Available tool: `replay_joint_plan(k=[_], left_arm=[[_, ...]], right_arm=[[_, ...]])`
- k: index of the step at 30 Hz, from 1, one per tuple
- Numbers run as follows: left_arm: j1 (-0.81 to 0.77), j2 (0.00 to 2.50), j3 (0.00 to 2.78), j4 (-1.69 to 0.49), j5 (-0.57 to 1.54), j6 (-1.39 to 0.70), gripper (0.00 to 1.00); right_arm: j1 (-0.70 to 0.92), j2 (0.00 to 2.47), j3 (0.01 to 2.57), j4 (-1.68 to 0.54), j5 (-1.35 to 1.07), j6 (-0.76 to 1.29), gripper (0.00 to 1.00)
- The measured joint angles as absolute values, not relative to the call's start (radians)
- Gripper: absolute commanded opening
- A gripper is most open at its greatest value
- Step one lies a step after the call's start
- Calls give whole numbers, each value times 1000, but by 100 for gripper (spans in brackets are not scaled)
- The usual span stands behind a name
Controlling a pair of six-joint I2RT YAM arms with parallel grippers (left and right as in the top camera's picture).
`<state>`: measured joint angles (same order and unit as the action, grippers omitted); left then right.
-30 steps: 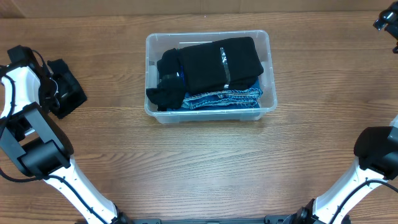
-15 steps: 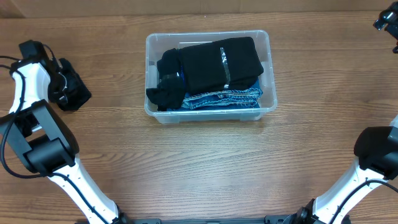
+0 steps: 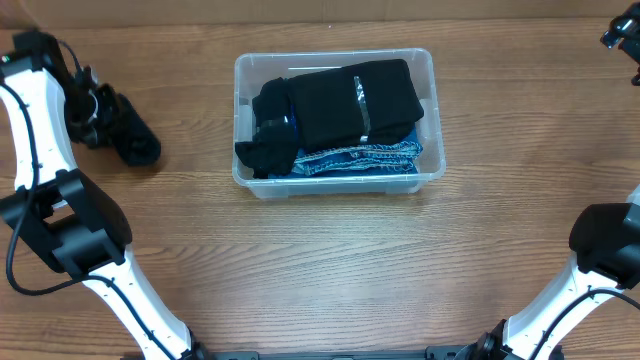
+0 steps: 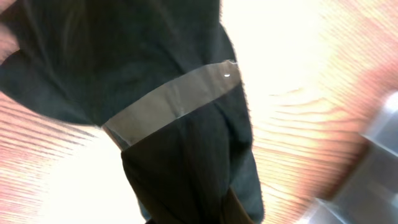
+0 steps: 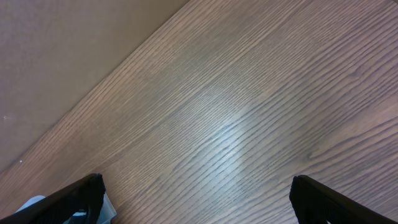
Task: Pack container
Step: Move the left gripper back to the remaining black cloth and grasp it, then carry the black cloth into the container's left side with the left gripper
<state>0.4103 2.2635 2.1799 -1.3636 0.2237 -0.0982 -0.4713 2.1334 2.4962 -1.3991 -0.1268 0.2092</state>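
Observation:
The robot's left gripper will let go of the black cloth bundle, which hangs toward the bin side now, in the clear plastic bin, on the dark cloth [image 3: 271, 135] beside the black folded garment.
The container [image 3: 430, 70] is a clear plastic bin at the table's middle, holding a black folded garment [image 3: 350, 100] with a tape band over folded jeans [image 3: 360, 158]. Left of it, my left gripper [image 3: 98, 112] is shut on a black cloth bundle [image 3: 135, 140], which hangs toward the bin side. In the left wrist view this bundle [image 4: 168, 74] fills about half the frame, with table on both sides, a clear tape band [image 4: 174, 102] wrapped around it; my fingers are mostly hidden behind it. My right gripper [image 5: 199, 208] stands open over bare wood at the far right back corner [image 3: 620, 35].
The wooden table [image 3: 330, 270] spreads around the bin. A blurred corner of the clear bin [image 4: 373, 155] shows at the right of the left wrist view. The back wall [image 5: 62, 50] runs along the table's far edge near my right gripper.
My left gripper has closed on the black bundle and carried it a little to the right, while the left arm swung toward the back. The right arm has not moved.

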Motion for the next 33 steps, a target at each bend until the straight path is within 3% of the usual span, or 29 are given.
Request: replay_joint_plan(k=[5,14,25,33], left_arm=[[356,2265,2423,-1514,277,-49,4],[77,2271,2824,-1687,282,23,4],[-315,2271,2834,-1690,64,105,4],[-329,2271,2645,-1692,-59,100,4]], right_arm=[[-471,2133,2496,-1398,-127,209,100],[-471,2133,2496,-1399,-126,209,100],[-471,2133,2496,-1399,-127,208,100],[-471,2133,2496,-1399,-126,209,100]])
